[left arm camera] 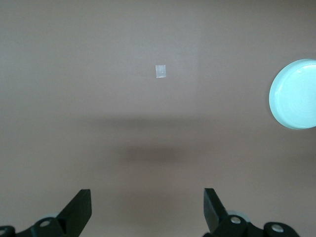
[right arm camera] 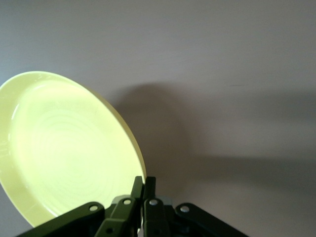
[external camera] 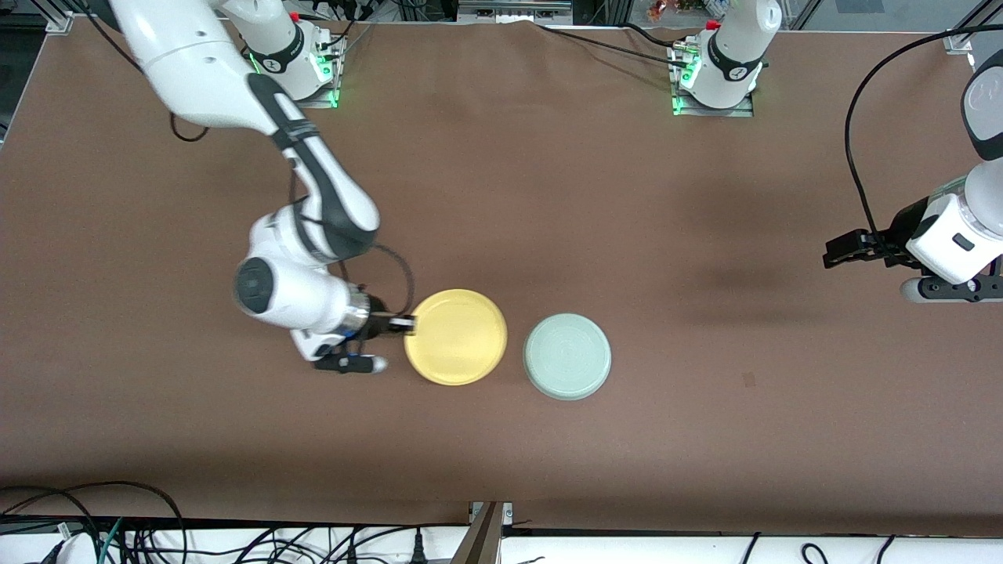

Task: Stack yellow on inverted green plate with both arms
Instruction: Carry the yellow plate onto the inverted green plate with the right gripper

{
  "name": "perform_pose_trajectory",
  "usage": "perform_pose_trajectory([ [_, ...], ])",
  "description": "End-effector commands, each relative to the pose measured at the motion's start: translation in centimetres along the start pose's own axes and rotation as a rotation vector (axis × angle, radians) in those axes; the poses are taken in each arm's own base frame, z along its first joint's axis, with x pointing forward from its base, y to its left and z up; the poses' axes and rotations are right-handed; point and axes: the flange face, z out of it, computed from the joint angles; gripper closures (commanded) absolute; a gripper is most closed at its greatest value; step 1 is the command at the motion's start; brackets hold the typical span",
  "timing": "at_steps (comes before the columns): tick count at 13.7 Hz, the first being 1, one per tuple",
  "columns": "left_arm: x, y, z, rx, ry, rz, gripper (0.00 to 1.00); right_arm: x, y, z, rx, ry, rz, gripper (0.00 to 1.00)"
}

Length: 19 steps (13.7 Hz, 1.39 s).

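Observation:
Next, I release the yellow plate from my right gripper on the raised base of the upside-down pale green plate (external camera: 570, 351).
The yellow plate (external camera: 457, 337) is near the middle of the table, and my right gripper (external camera: 407, 323) is shut on its rim at the edge toward the right arm's end. In the right wrist view the yellow plate (right arm camera: 64, 148) stands tilted off the table with its shadow beside it, and the right gripper (right arm camera: 143, 181) pinches its edge. The pale green plate (external camera: 566, 356) lies right side up beside the yellow one, toward the left arm's end, rings showing. It also shows in the left wrist view (left arm camera: 296, 94). My left gripper (external camera: 834, 254) waits open over the left arm's end of the table, its jaws (left arm camera: 146, 197) empty.
The brown table (external camera: 705, 196) carries a small tape mark (external camera: 748, 380) between the green plate and the left arm's end; the same mark (left arm camera: 160, 71) shows in the left wrist view. Cables run along the front edge (external camera: 235, 540).

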Motion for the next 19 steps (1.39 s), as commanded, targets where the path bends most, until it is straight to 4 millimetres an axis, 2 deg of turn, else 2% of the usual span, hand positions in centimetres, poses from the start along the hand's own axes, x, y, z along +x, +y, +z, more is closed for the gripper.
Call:
perform_pose_trajectory([
  [1, 0.4, 0.2, -0.5, -0.013, 0.008, 0.012, 0.0, -1.1, -5.0, 5.0, 0.065, 0.099, -0.03, 1.0],
  [2, 0.4, 0.2, -0.5, -0.013, 0.008, 0.012, 0.0, -1.5, -6.3, 6.1, 0.087, 0.119, 0.008, 1.0],
  [3, 0.4, 0.2, -0.5, -0.013, 0.008, 0.012, 0.0, -2.5, -8.9, 6.9, 0.115, 0.112, 0.034, 1.0],
  [4, 0.4, 0.1, -0.5, -0.013, 0.008, 0.011, 0.0, -3.2, -10.7, 7.9, 0.136, 0.112, 0.079, 1.0],
  [6, 0.4, 0.0, -0.5, -0.013, 0.008, 0.009, 0.0, -3.9, -12.6, 9.3, 0.158, 0.1, 0.144, 1.0],
  [8, 0.4, 0.1, -0.5, -0.013, 0.008, 0.012, 0.0, -4.5, -12.7, 10.8, 0.157, 0.093, 0.15, 1.0],
  [10, 0.4, 0.4, -0.5, -0.012, 0.008, 0.015, 0.0, -4.0, -12.4, 11.4, 0.162, 0.095, 0.179, 1.0],
  [17, 0.4, 0.1, -0.5, -0.012, 0.007, 0.012, 0.0, -3.3, -11.7, 11.9, 0.164, 0.101, 0.211, 1.0],
  [18, 0.4, 0.1, -0.5, -0.012, 0.007, 0.012, 0.0, -3.3, -11.8, 11.8, 0.165, 0.102, 0.213, 0.9],
  [19, 0.4, 0.1, -0.5, -0.012, 0.007, 0.012, 0.0, -3.6, -12.2, 11.8, 0.166, 0.099, 0.221, 0.08],
])
